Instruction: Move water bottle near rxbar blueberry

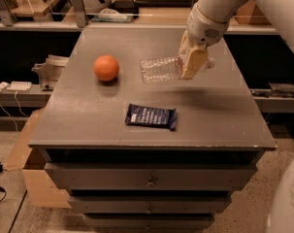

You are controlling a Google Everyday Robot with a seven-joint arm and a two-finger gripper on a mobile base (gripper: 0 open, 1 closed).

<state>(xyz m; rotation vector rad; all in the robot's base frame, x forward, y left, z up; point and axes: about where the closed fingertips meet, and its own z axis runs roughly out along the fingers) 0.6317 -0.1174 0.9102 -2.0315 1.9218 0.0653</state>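
Observation:
My gripper has the water bottle. It will let the bottle go on the grey table (155, 97), along the back edge of the rxbar blueberry. The bottle is still horizontal in the air.
The water bottle (158, 69) is clear and crinkled and lies horizontal in the air above the grey table (88, 125), with its pale cap end to the right. My gripper (192, 63) comes down from the upper right and is shut on the bottle near its cap end; a tan finger (193, 62) covers that part. The rxbar blueberry (151, 116), a flat navy-blue wrapper, lies near the table's front middle, below and slightly left of the bottle, with a gap between them.
An orange round fruit (106, 67) sits on the table's left part. Shelves with clutter (112, 11) run behind the table. A cardboard box (25, 169) stands on the floor at the left. Drawers (149, 181) are under the tabletop.

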